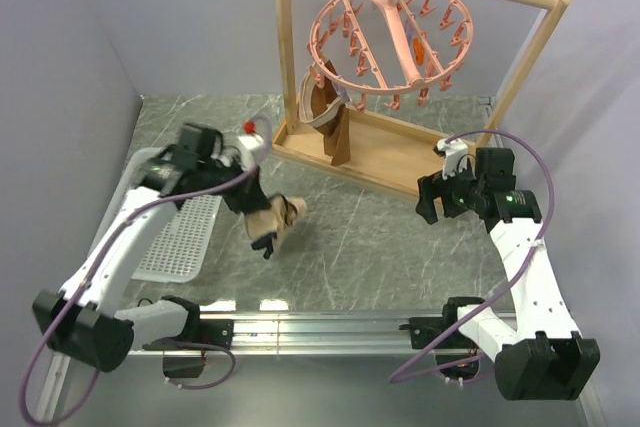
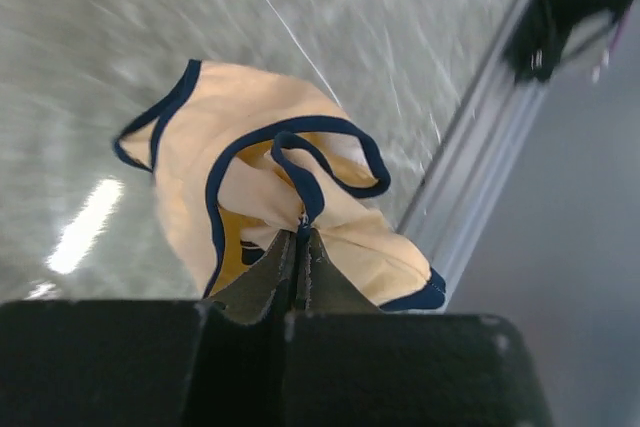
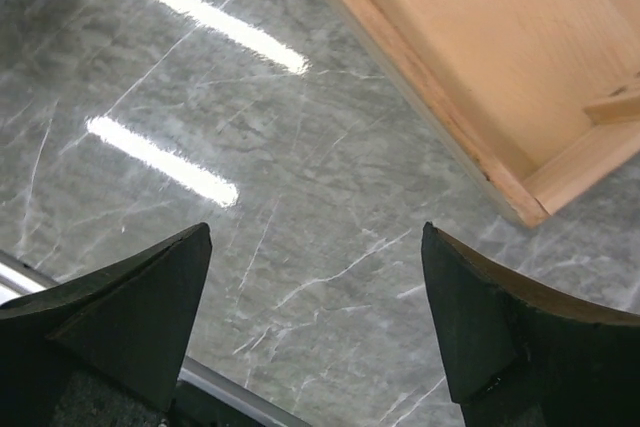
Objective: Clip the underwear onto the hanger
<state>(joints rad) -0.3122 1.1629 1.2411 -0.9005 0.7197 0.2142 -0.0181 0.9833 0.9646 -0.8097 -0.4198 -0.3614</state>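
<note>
Next, I grip the underwear's loose end (image 1: 297, 208) with my right gripper, opposite my left gripper, to stretch the dark trim between them.
My left gripper (image 1: 266, 235) is shut on the underwear (image 1: 279, 217), light tan briefs with dark trim, and holds it well above the table in front of the rack. In the left wrist view the jaws (image 2: 302, 239) pinch the dark trim, and the underwear (image 2: 200, 157) hangs bunched beyond them. The pink ring hanger (image 1: 390, 42) with its many clip pegs hangs by its hook from the rack's top bar, tilted. My right gripper (image 1: 427, 202) is open and empty near the rack's front right corner; in the right wrist view (image 3: 315, 277) only marble lies between its fingers.
A wooden rack (image 1: 375, 152) stands at the back, its base corner showing in the right wrist view (image 3: 480, 77). A darker brown garment (image 1: 325, 107) hangs clipped at the hanger's left side. A white perforated tray (image 1: 175, 242) lies at the left under the left arm. A metal rail (image 1: 320, 327) runs along the near edge.
</note>
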